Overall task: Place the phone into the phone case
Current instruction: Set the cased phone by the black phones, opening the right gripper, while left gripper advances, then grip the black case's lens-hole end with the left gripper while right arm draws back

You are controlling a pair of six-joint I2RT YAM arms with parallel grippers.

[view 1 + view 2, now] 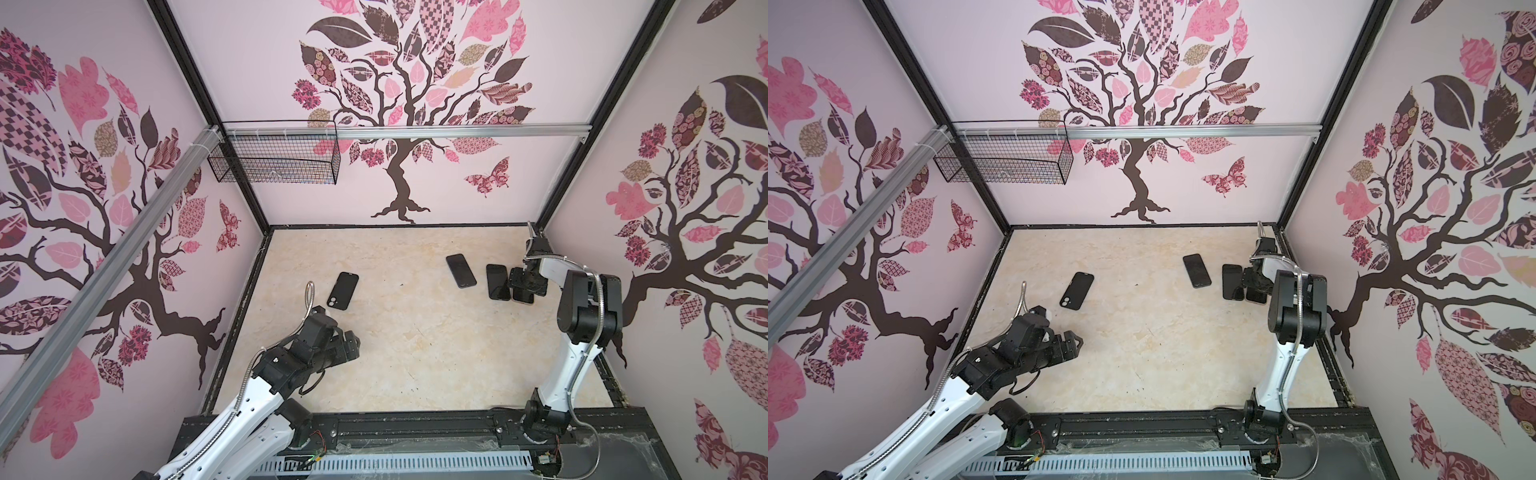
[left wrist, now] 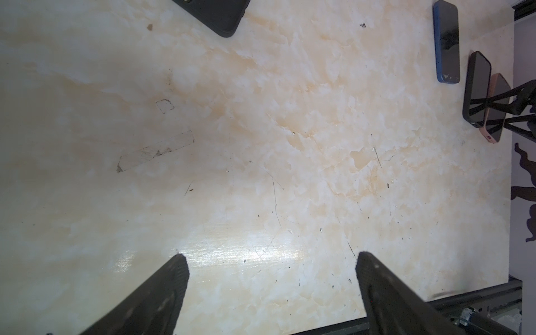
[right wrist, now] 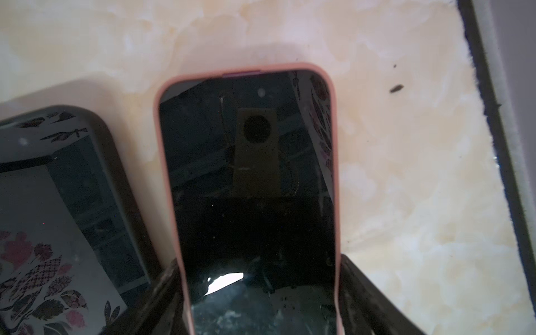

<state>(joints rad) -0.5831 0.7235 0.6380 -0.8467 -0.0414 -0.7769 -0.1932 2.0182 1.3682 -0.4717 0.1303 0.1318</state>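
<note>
The robot's left gripper will close on the black phone case's short edge (image 1: 336,308) (image 2: 201,18), next to the camera cut-out.
A black phone case (image 1: 343,291) (image 1: 1076,291) with a camera cut-out lies flat at the left of the marble table; one corner (image 2: 220,14) shows in the left wrist view. My left gripper (image 1: 353,336) (image 1: 1073,338) (image 2: 271,256) hovers open and empty nearer than the case. At the right lie a bare blue phone (image 1: 460,271) (image 1: 1196,271) (image 2: 446,43), a black-cased phone (image 1: 498,281) (image 3: 58,203) and a pink-cased phone (image 1: 523,297) (image 3: 249,174). My right gripper (image 1: 525,286) (image 1: 1255,284) (image 3: 259,261) is shut on the pink-cased phone's long edges, which rests on the table.
A wire basket (image 1: 274,153) hangs on the back rail at the left. Patterned walls enclose the table on three sides. A black rail (image 1: 415,428) runs along the front edge. The right wall's black frame (image 3: 499,145) stands close to the pink-cased phone.
</note>
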